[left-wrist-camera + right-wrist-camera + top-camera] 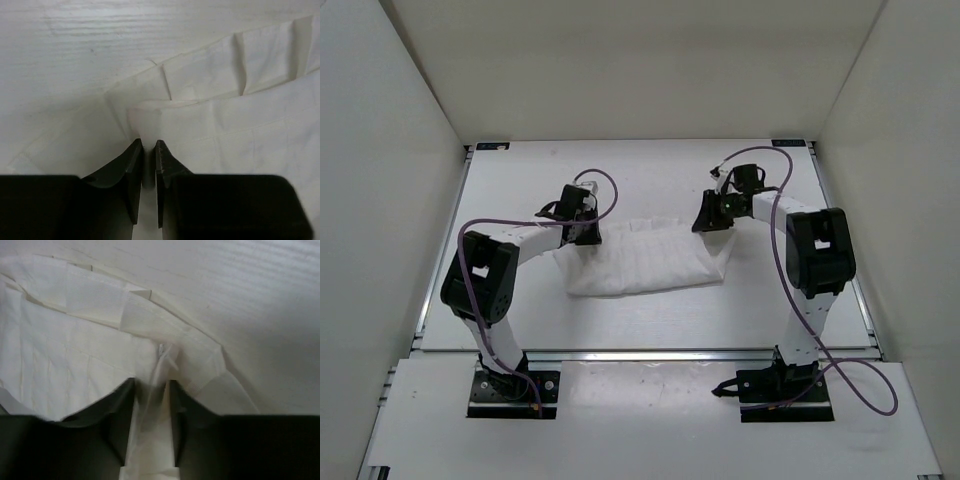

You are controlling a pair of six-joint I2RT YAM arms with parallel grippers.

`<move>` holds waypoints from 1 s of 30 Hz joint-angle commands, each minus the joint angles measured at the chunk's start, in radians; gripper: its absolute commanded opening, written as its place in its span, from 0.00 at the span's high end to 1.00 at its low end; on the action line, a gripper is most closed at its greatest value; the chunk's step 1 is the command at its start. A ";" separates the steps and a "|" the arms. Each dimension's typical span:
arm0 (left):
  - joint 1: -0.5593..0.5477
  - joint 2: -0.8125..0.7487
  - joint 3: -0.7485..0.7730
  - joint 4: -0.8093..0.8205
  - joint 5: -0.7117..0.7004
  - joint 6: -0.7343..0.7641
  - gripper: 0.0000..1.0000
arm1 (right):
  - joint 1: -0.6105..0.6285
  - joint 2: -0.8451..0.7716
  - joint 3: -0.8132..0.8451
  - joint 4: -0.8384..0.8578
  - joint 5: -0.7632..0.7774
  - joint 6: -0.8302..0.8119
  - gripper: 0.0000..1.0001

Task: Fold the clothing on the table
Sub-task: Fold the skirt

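The lower layer of the clothing spreads out past the upper layer's side, so the robot's right gripper needs to open, grab the flared cloth [220, 399] and pull it in before folding across.
The clothing [640, 258] lies as a white pleated band across the middle of the table [650, 170], folded over on itself. My left gripper [585, 232] sits low on its left end. In the left wrist view the jaws [149, 144] stand a thin slit apart at the corner of the upper layer [240, 115], with pale cloth in the slit. At the right end is my right gripper [708, 218]. There the jaws [151, 382] stand apart around a raised ridge of the fabric [75, 350] that runs up between the fingers.
White walls stand on three sides of the table. Its silver frame edge [650, 354] runs in front of the arm bases. Purple cables loop off both arms. Bare table [100, 40] shows beyond the cloth in the left wrist view, and also in the right wrist view [250, 290].
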 commanded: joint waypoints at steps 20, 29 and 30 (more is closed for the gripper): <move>-0.062 -0.271 -0.061 -0.147 -0.201 0.026 0.24 | -0.021 -0.313 -0.212 -0.103 0.239 0.000 0.06; -0.070 -0.207 -0.097 -0.166 -0.203 0.025 0.25 | 0.029 -0.229 -0.228 -0.061 0.228 0.040 0.05; -0.065 -0.205 -0.113 -0.163 -0.204 0.025 0.25 | 0.022 -0.214 -0.228 -0.049 0.207 0.045 0.05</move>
